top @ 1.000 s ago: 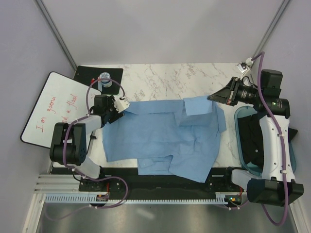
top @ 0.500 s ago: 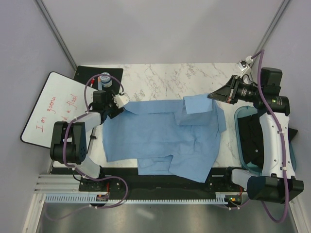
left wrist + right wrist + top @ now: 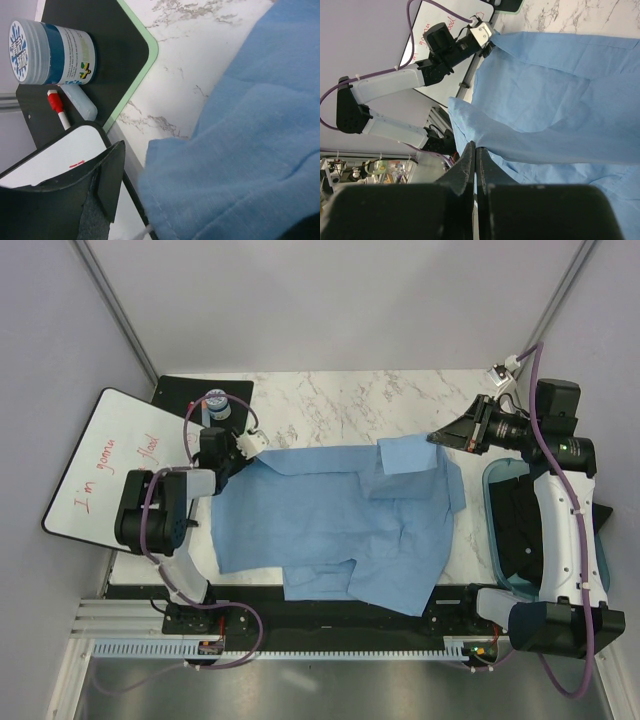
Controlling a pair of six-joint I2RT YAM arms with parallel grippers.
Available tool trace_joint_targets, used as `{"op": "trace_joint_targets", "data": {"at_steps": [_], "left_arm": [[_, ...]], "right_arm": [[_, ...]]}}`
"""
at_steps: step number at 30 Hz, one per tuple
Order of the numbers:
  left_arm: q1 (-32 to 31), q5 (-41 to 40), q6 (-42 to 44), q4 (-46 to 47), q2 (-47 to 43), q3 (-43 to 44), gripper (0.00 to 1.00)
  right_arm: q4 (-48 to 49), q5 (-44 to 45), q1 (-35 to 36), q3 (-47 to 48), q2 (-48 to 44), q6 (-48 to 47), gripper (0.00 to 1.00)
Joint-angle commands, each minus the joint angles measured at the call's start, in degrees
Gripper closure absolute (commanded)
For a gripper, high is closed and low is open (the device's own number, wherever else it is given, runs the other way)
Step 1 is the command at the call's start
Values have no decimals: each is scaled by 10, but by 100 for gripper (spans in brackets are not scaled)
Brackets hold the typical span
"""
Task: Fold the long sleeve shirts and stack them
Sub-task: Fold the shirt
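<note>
The shirt's folded part slants to a narrow end at my left gripper, so next I lay that narrow end down flat, then grab the folded part's hemmed edge (image 3: 281, 476).
One light-blue long sleeve shirt (image 3: 340, 525) lies spread across the marble table. At its far-left corner sits my left gripper (image 3: 246, 450). In the left wrist view that gripper (image 3: 210, 200) stands open, one dark finger (image 3: 107, 185) left of the shirt's hemmed edge (image 3: 165, 200), and the cloth hides most of the other finger. My right gripper (image 3: 432, 441) hovers over the shirt's far-right part, shut on a raised fold of the cloth (image 3: 410, 454). The right wrist view shows that gripper (image 3: 475, 146) with fingertips pressed together and blue cloth (image 3: 530, 145) pinched at the tips.
A whiteboard (image 3: 105, 465) with red writing lies left of the table. Behind it a black mat (image 3: 180, 392) carries a blue-labelled jar (image 3: 50, 52) and a red-capped marker (image 3: 56, 106). A teal bin (image 3: 490, 525) holding dark cloth (image 3: 522, 525) stands at the right.
The left arm has pulled its elbow in while its gripper stayed at the shirt's far-left corner. The right gripper holds the fold as before.
</note>
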Motion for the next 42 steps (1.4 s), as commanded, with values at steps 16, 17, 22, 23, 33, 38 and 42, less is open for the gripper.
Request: {"op": "trace_joint_targets", "data": {"at_steps": [16, 17, 22, 23, 33, 38, 42], "left_arm": [[104, 190, -39, -369, -122, 189, 34], [91, 189, -42, -404, -120, 202, 35], [4, 172, -57, -433, -91, 193, 36], [-4, 166, -63, -433, -82, 194, 36], [-23, 66, -32, -477, 33, 233, 53], [-12, 30, 2, -507, 34, 183, 69], [3, 29, -12, -512, 24, 179, 67]], "right_arm": [[-3, -40, -6, 63, -5, -6, 100], [0, -43, -6, 63, -4, -3, 100], [22, -54, -6, 69, -9, 18, 100], [21, -54, -6, 70, -11, 18, 100], [24, -63, -8, 86, -8, 30, 100], [26, -67, -8, 105, 1, 35, 100], [35, -74, -8, 132, 9, 52, 100]]}}
